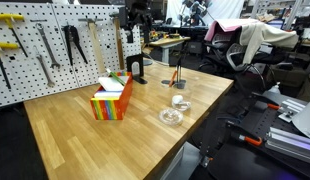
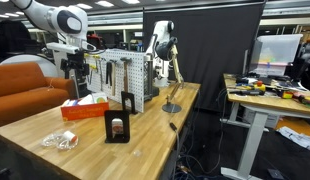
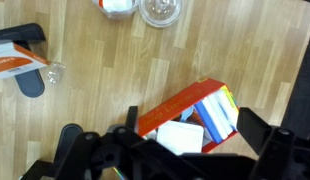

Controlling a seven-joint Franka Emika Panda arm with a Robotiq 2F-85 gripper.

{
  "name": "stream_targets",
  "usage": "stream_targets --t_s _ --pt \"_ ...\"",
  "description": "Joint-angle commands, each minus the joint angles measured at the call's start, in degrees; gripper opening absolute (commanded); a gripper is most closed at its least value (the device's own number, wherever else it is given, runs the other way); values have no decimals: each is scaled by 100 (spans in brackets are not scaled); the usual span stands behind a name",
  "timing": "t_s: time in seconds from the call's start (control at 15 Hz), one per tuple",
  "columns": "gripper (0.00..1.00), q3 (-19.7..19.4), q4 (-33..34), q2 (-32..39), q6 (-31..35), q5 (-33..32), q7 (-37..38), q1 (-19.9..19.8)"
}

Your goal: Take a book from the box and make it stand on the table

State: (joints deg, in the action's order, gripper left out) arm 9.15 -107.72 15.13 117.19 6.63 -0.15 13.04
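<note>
My gripper is going to close on the top edge of the green book [image 1: 116,74], at the end of the orange-red box by the black stand.
The orange-red box [image 3: 180,105] lies on the wooden table [image 3: 225,40], and its rainbow-striped side shows in an exterior view [image 1: 111,108]. The wrist view shows a white-faced book [image 3: 180,137] and blue books [image 3: 210,118] inside it. I cannot pick out the green book there; a thin green edge shows at the box top [image 1: 115,76]. My gripper [image 3: 170,150] is open and empty, hanging above the box with a finger on either side of it. It also shows in both exterior views [image 2: 77,68] [image 1: 135,38], well above the box [image 2: 85,104].
A black stand [image 1: 137,70] is behind the box. Two clear round containers [image 1: 179,102] [image 1: 170,117] sit towards the table edge. A red-handled tool [image 1: 176,78] lies further back. A pegboard with tools [image 1: 45,45] lines the back edge.
</note>
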Motion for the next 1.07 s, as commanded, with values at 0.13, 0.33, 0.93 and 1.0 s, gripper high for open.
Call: stream_targets --t_s 0.13,0.33,0.93,1.0 --pt "100 -63 1364 1253 -200 -833 375 191" --pt "100 -112 1919 1744 -201 -1086 624 344" --pt "100 -54 2334 2223 -30 -1035 826 589" --pt "100 -59 2334 2220 -30 -1034 826 575"
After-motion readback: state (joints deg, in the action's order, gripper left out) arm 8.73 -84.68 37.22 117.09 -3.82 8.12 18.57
